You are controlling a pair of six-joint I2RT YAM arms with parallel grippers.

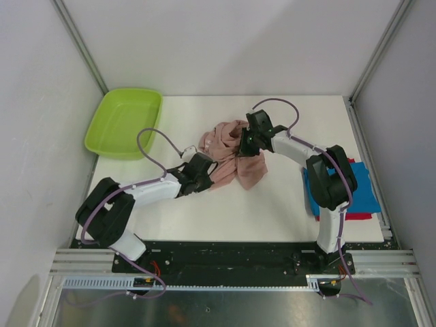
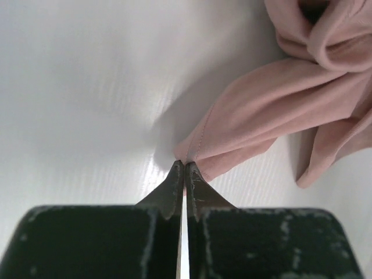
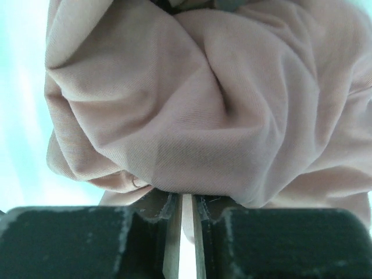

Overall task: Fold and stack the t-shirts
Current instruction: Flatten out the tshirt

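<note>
My right gripper is in the bunched folds of the pink t-shirt. So it should open and take the shoulder nearer my left gripper [image 1: 230, 167] before it pulls the t-shirt wide.
A dusty pink t-shirt [image 1: 231, 153] lies crumpled in the middle of the white table. My left gripper [image 1: 203, 170] is at its near-left side, shut on a thin hem of the pink t-shirt [image 2: 273, 104], with the jaws pressed together at the left gripper's tips [image 2: 185, 165]. My right gripper [image 1: 248, 143] is on the far-right side of the heap. In the right wrist view the bunched pink t-shirt [image 3: 203, 99] hangs over the right gripper's tips [image 3: 186, 200]; its jaws stand a narrow slit apart with cloth in between. A blue folded t-shirt [image 1: 361, 191] lies on a red one [image 1: 354, 217] at the right edge.
A lime-green plastic tub [image 1: 125, 121] sits at the far left corner of the table [image 1: 272, 211]. Metal frame posts and grey walls close in the left, right and back sides. The right arm's elbow hangs over the folded stack.
</note>
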